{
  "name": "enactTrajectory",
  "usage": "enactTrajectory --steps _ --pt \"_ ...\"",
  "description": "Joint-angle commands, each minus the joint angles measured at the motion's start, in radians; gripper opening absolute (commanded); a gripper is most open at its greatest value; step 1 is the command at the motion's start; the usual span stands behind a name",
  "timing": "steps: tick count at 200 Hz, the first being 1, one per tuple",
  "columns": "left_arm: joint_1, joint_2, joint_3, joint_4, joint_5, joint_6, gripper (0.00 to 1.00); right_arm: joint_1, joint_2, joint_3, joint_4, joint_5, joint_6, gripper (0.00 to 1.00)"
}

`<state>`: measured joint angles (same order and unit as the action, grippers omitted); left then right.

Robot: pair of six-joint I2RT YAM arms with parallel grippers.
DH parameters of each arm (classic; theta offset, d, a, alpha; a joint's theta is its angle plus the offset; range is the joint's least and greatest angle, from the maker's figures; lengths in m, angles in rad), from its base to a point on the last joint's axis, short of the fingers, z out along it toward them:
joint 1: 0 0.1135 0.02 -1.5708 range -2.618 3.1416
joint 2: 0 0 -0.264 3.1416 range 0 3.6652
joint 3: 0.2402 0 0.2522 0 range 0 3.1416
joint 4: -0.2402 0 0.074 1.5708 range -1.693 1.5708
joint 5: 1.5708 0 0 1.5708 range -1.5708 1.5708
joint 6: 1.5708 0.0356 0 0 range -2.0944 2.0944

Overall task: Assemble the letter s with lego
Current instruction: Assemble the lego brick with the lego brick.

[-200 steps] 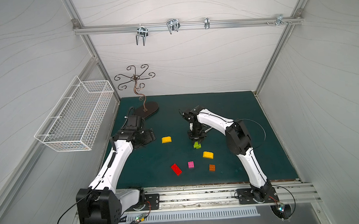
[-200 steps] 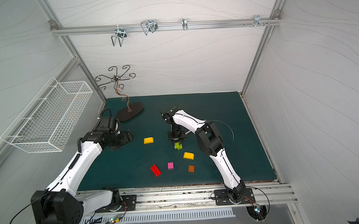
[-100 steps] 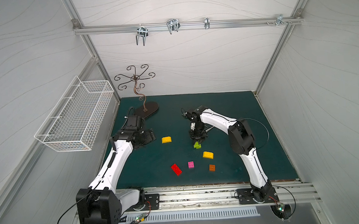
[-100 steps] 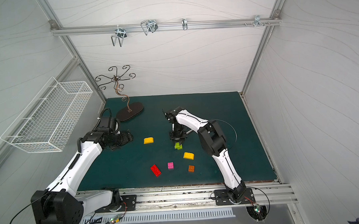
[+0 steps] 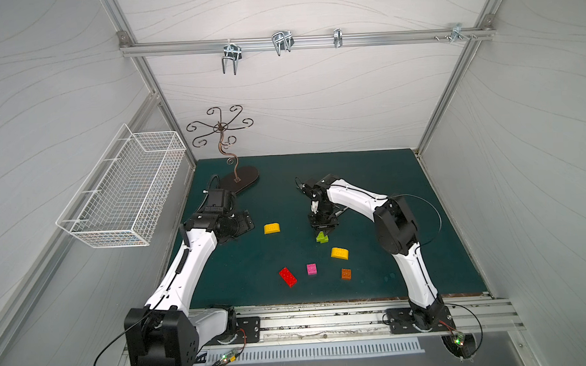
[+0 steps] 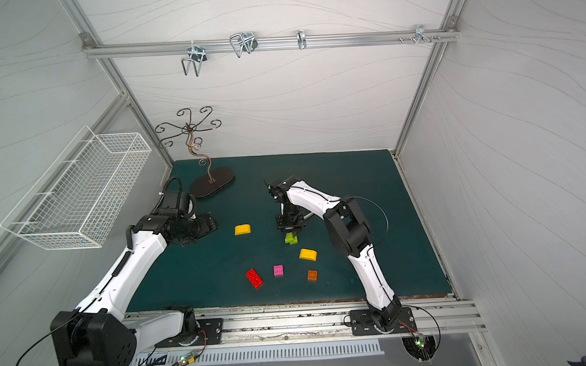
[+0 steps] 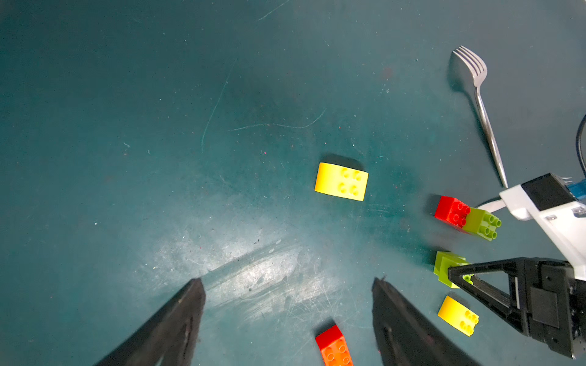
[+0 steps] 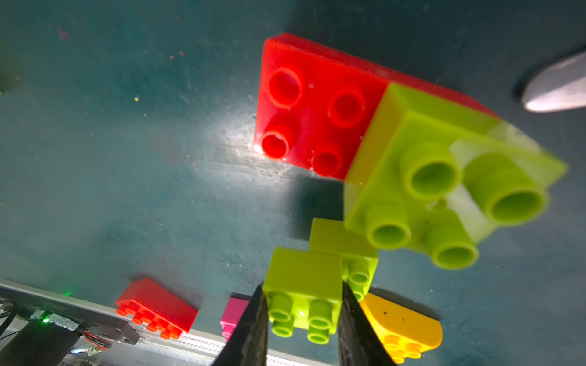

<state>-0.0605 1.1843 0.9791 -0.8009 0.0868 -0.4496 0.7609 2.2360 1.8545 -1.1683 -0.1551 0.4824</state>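
My right gripper pinches the upper lime brick with a finger over the lower brick's studs, so it should open, turn and take the upper brick's other sides (image 8: 304, 269).
My right gripper (image 8: 302, 286) is shut on a lime green lego brick (image 8: 302, 279), which is joined stepwise to a second lime brick (image 8: 345, 250). In both top views that gripper (image 5: 324, 227) points down over the lime piece (image 5: 321, 237) mid-mat. A red brick (image 8: 314, 104) with a lime brick (image 8: 444, 177) pressed onto it lies close behind. My left gripper (image 7: 287, 282) is open and empty, raised over the mat at the left (image 5: 244, 223). Loose lego: two yellow rounded bricks (image 5: 272, 228) (image 5: 339, 253), red (image 5: 287, 277), pink (image 5: 311, 268), orange (image 5: 346, 273).
A metal fork (image 7: 482, 107) lies on the green mat (image 5: 369, 173) beyond the red and lime pair, under my right arm. A curly metal stand on an oval base (image 5: 239, 181) occupies the back left corner. A wire basket (image 5: 126, 198) hangs on the left wall.
The right arm's elbow has shifted slightly to the right while its gripper stays shut on the lime brick. The left arm has not moved.
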Motion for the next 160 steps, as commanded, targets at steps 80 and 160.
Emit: enactTrajectory --steps 80,160 --pt "0.008 -0.014 0.001 0.032 -0.006 0.003 0.88 -0.011 0.053 0.05 -0.057 0.063 -0.01 0.24" --pt "0.011 -0.015 -0.002 0.032 -0.007 0.003 0.88 -0.009 0.025 0.089 -0.066 0.029 -0.025 0.43"
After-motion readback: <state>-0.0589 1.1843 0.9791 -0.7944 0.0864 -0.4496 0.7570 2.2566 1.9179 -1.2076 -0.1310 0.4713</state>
